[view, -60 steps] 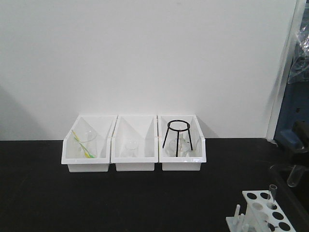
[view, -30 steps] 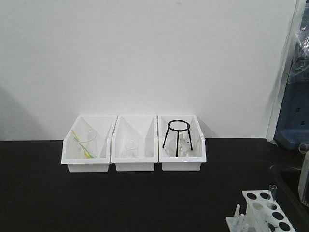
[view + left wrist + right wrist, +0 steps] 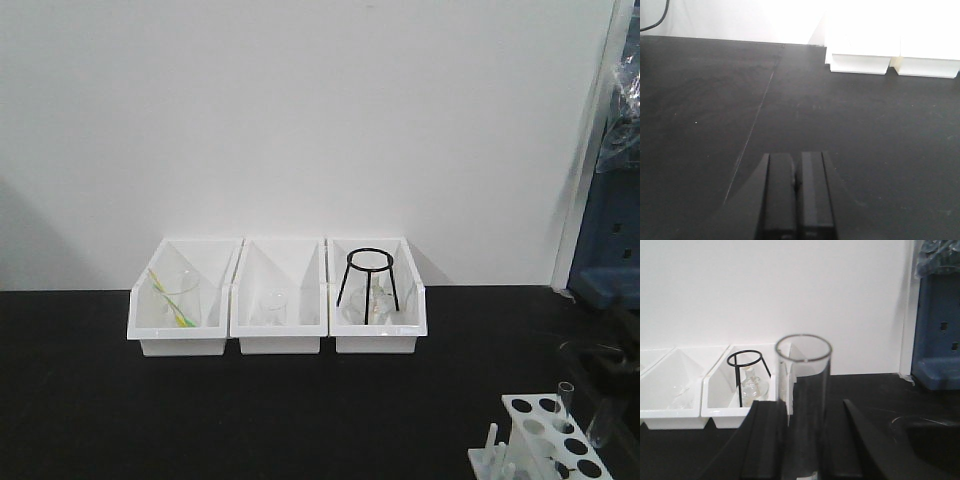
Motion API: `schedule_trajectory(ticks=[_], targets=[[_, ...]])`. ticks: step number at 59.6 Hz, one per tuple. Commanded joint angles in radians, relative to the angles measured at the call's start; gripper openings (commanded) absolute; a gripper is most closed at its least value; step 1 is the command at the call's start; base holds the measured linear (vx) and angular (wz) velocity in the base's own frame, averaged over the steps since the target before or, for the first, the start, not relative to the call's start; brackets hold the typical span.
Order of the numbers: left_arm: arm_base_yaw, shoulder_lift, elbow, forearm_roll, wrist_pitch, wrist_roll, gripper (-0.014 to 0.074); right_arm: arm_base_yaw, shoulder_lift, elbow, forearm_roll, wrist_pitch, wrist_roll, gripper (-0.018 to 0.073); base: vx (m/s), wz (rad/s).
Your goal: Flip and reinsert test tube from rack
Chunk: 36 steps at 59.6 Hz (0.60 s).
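Note:
Next, I let go of the test tube with my right gripper in a near hole of the white rack's peg-side row (image 3: 558, 471).
The white rack (image 3: 545, 442) stands at the bottom right of the front view, with one clear test tube (image 3: 565, 398) upright in a rear hole. Just right of it, a second test tube (image 3: 601, 421) hangs tilted under my dark right arm. In the right wrist view this test tube (image 3: 804, 390) stands between the black fingers, open rim up and tipped toward the camera. My right gripper (image 3: 805, 412) is shut on it. My left gripper (image 3: 797, 167) is shut with nothing in it, low over the black table (image 3: 865, 130). The rack does not show in either wrist view.
Three white open-fronted bins (image 3: 279, 325) line the white wall. The left bin (image 3: 180, 335) holds a beaker with yellow-green sticks, the right bin (image 3: 378, 335) a black ring tripod (image 3: 368, 275) and a flask. A blue unit (image 3: 608, 240) and a dark round basin (image 3: 927, 432) are at the right.
The held test tube has moved from higher up at the right edge, where it was upright, down to beside the rack's right side, now tilted. The left gripper view has no earlier frame.

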Motion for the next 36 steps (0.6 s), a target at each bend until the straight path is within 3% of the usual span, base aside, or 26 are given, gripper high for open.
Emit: schedule_trajectory(ticks=[1,8,36], targets=[[-0.008,-0.011,0.001,-0.004,-0.087,0.000,-0.0006,-0.007,-0.003,0.052,-0.015,-0.260,-0.026,-0.0008,0.00,0.00],[-0.008,-0.011,0.001,-0.004,-0.087,0.000,-0.0006,-0.007,0.033,0.112,0.008,-0.360,-0.027,-0.0008,0.00,0.00],[-0.008,-0.011,0.001,-0.004,-0.087,0.000,-0.0006,-0.007,0.200,0.117,0.052,-0.471,-0.146,-0.0008,0.00,0.00]])
